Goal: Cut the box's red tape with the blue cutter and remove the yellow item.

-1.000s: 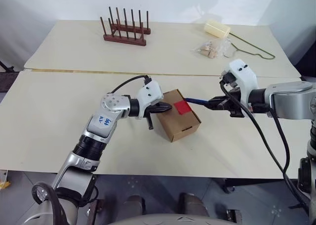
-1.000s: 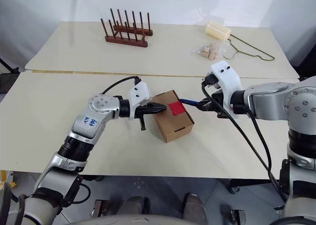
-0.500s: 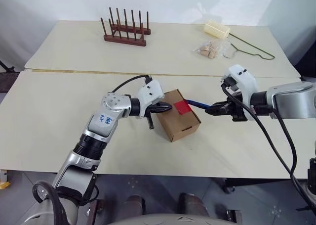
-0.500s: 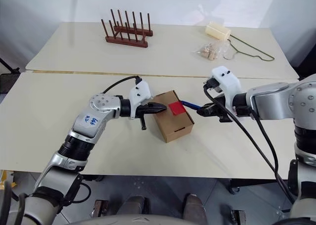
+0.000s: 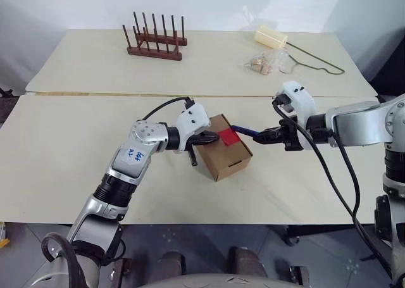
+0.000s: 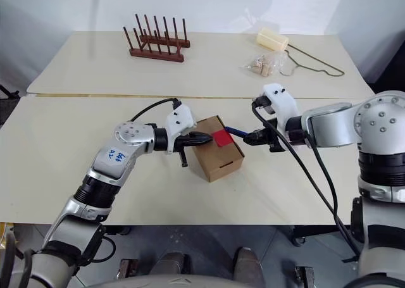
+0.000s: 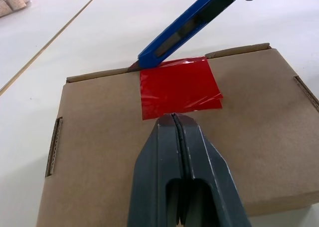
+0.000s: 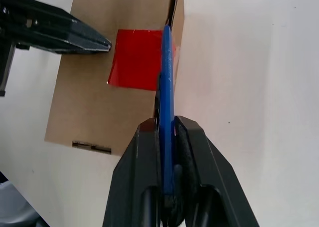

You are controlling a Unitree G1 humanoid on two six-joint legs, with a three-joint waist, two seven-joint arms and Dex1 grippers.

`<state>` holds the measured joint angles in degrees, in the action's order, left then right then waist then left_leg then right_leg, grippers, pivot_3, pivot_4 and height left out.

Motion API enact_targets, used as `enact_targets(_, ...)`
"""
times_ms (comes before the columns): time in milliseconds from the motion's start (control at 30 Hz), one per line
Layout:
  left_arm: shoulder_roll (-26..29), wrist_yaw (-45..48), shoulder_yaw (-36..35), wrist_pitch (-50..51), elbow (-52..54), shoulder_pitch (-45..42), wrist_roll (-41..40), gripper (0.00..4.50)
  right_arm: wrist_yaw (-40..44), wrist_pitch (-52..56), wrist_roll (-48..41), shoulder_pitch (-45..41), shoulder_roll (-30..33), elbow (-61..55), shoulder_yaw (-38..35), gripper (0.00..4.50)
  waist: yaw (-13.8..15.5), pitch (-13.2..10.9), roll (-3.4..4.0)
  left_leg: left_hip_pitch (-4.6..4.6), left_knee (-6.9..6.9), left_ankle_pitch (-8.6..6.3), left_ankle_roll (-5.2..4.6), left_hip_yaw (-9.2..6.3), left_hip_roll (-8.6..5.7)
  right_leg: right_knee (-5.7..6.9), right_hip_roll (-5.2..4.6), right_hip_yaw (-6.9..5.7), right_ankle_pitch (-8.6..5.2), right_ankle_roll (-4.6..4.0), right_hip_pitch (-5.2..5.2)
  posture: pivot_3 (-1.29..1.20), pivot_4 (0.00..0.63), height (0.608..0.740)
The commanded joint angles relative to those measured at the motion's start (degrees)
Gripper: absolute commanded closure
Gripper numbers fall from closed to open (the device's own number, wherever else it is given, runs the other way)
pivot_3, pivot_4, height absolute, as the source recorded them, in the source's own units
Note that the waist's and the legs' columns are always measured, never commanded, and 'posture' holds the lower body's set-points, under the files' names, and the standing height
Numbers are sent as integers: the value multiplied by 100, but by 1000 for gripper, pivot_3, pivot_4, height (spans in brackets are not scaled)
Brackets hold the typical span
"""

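Note:
Next, my right gripper lets go of the blue cutter on the near table (image 5: 325, 134), in front of the green wire hanger.
The brown box (image 5: 229, 156) lies closed on the near table, with the red tape (image 5: 228, 136) across its top seam. My left gripper (image 5: 212, 136) is shut and empty, and its tip (image 7: 173, 118) rests on the box top right at the tape's near edge. My right gripper (image 5: 262, 135) is shut on the blue cutter (image 5: 243, 130). The cutter (image 8: 166, 82) slants down from the right, and its tip touches the far edge of the tape (image 7: 179, 87) at the box's rim. A yellow item is partly in view at the lower left.
On the far table stand a wooden peg rack (image 5: 155, 40), a pale cream block (image 5: 271, 36), a clear bag of small pieces (image 5: 262, 62) and a green wire hanger (image 5: 316, 57). A seam runs between the two tables behind the box.
The right wrist has rolled and brought the cutter's tip a little closer in over the tape's edge. The left gripper and the box have stayed put. The camera view shifted slightly.

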<state>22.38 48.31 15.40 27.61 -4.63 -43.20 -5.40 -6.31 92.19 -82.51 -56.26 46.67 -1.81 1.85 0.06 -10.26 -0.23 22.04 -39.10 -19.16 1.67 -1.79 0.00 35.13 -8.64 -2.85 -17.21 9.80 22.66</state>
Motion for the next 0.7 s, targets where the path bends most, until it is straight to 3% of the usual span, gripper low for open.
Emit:
enact_targets(33, -14, 6, 235, 215, -95, 216, 132, 4500, 104, 31, -395, -97, 106, -25, 252, 4352, -5, 0, 0, 0, 0, 0, 0, 0, 0, -1, 0, 0, 0, 0, 0, 0, 150, 740)
enact_targets(700, -28, -145, 207, 459, 42, 361, 118, 4500, 10, -67, -2161, -256, 1458, 56, 1351, 4352, 11, 0, 0, 4, 1, -4, -7, 0, 0, -11, -1, 0, 0, 0, 0, 0, 150, 740)
